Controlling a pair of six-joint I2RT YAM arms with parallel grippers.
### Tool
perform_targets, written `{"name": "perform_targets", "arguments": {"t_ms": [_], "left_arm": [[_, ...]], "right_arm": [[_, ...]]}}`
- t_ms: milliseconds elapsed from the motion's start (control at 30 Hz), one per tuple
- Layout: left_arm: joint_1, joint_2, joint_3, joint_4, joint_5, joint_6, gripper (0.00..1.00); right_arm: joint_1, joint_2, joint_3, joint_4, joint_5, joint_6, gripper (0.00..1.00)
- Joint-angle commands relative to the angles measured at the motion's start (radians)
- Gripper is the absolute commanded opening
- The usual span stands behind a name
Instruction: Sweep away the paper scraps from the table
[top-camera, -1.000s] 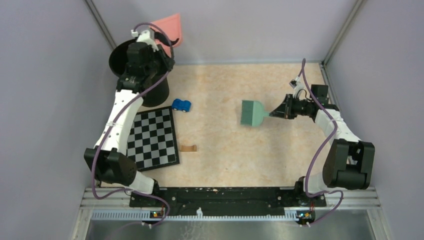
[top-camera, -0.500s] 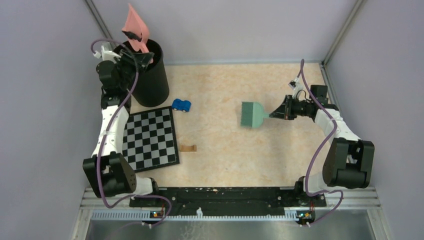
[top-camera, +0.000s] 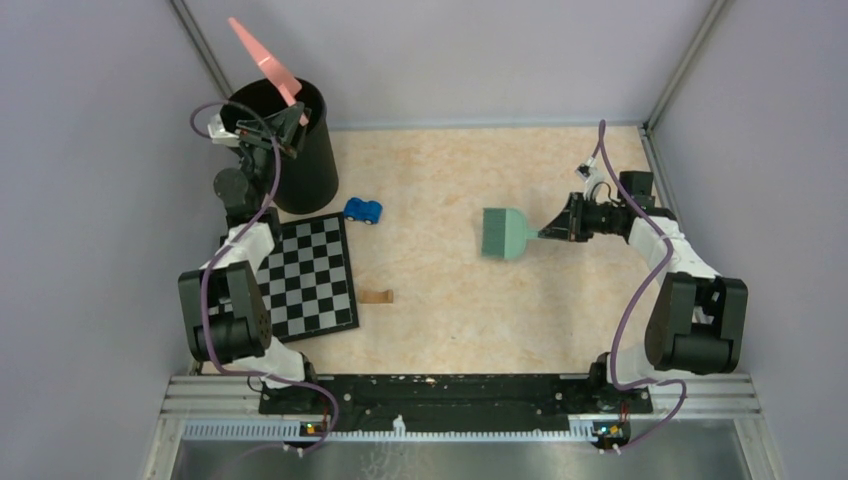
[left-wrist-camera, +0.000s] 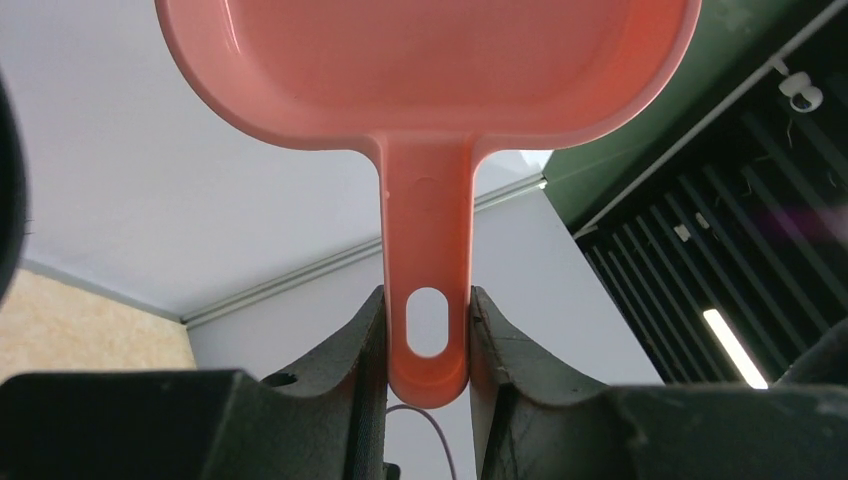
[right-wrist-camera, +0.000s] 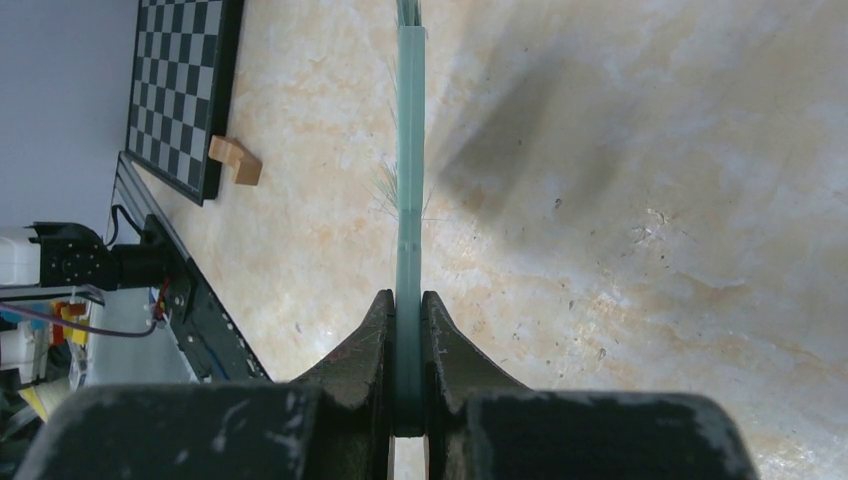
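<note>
The robot's right gripper needs to set the green brush, now held over the table, down on the bare table (top-camera: 568, 252) under the brush's handle end.
No paper scraps show on the table (top-camera: 450, 170) in any view. My left gripper (top-camera: 290, 108) is shut on the handle of the pink dustpan (top-camera: 258, 55), holding it tilted up above the black bin (top-camera: 290, 150) at the back left; in the left wrist view the dustpan (left-wrist-camera: 430, 60) fills the top, its handle (left-wrist-camera: 428, 320) clamped between my fingers. My right gripper (top-camera: 562, 228) is shut on the handle of the green brush (top-camera: 502, 232), held over the table's right middle; the right wrist view shows the brush (right-wrist-camera: 409, 180) edge-on.
A black-and-white chequered board (top-camera: 305, 278) lies front left. A small blue toy car (top-camera: 362, 210) sits beside the bin. A small wooden block (top-camera: 377, 296) lies right of the board, also in the right wrist view (right-wrist-camera: 235, 160). Grey walls enclose the table.
My left arm swung left and slightly to the front, tipping the dustpan from flat-facing to edge-on above the bin. The right arm and brush barely moved.
</note>
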Motion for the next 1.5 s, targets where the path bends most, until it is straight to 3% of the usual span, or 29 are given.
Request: {"name": "perform_targets", "arguments": {"t_ms": [0, 467, 633, 767, 967, 1267, 1467], "left_arm": [[0.002, -0.071, 0.003, 0.143, 0.007, -0.008, 0.0], [0.002, -0.096, 0.009, 0.075, 0.054, 0.056, 0.0], [-0.026, -0.133, 0.003, -0.038, 0.098, 0.179, 0.0], [-0.072, -0.183, 0.054, -0.255, 0.153, 0.387, 0.0], [-0.23, -0.202, 0.275, -0.855, 0.155, 0.901, 0.0], [-0.449, -0.204, 0.257, -1.199, 0.055, 1.258, 0.0], [-0.555, -0.208, 0.298, -1.489, -0.153, 1.505, 0.0]], "right_arm": [[0.003, 0.001, 0.038, 0.014, -0.028, -0.024, 0.0], [0.003, 0.001, 0.04, 0.01, -0.028, -0.029, 0.0], [0.004, 0.006, 0.043, 0.005, -0.029, -0.033, 0.0], [0.004, 0.013, 0.045, 0.002, -0.031, -0.037, 0.0], [0.004, 0.019, 0.051, -0.007, -0.031, -0.046, 0.0], [0.004, 0.013, 0.056, -0.019, -0.027, -0.058, 0.0], [0.003, 0.018, 0.056, -0.019, -0.023, -0.062, 0.0]]}}
